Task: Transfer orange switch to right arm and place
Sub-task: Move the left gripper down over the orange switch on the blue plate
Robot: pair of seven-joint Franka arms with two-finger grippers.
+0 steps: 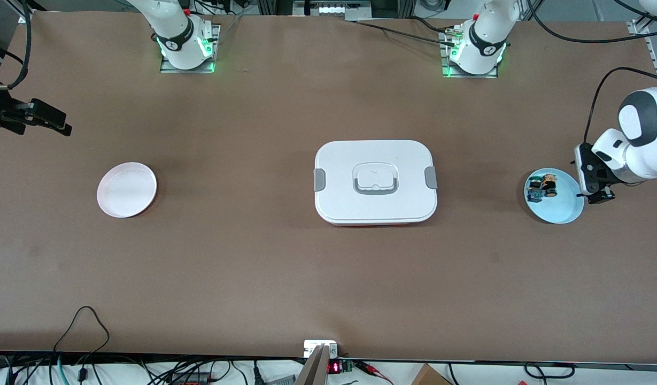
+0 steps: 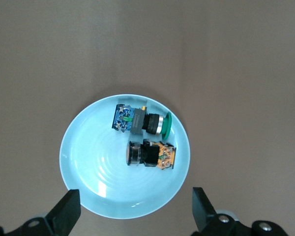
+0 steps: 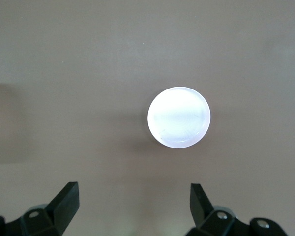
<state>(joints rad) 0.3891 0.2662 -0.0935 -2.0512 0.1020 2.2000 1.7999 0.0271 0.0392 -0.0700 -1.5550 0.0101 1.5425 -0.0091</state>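
I will close my left gripper lengthwise on the orange switch, one finger against its orange end [image 1: 549,179] [image 2: 169,157] and the other against its round end.
The orange switch [image 1: 548,185] [image 2: 151,155], a black body with an orange end, lies on its side on a light blue plate [image 1: 561,211] [image 2: 88,162] at the left arm's end of the table. A blue-and-green part [image 1: 534,191] [image 2: 140,119] lies beside it on the same plate. My left gripper [image 1: 600,197] [image 2: 136,206] hangs open over the plate's rim, with nothing between its fingers. My right gripper [image 1: 61,125] [image 3: 135,199] waits open and empty above the table at the right arm's end, over bare table beside a pale pink plate [image 1: 126,190] [image 3: 178,117].
A white lidded box [image 1: 375,182] with grey side clips sits in the middle of the table between the two plates. The arm bases [image 1: 186,45] [image 1: 475,51] stand along the table's edge farthest from the front camera. Cables run along the nearest edge.
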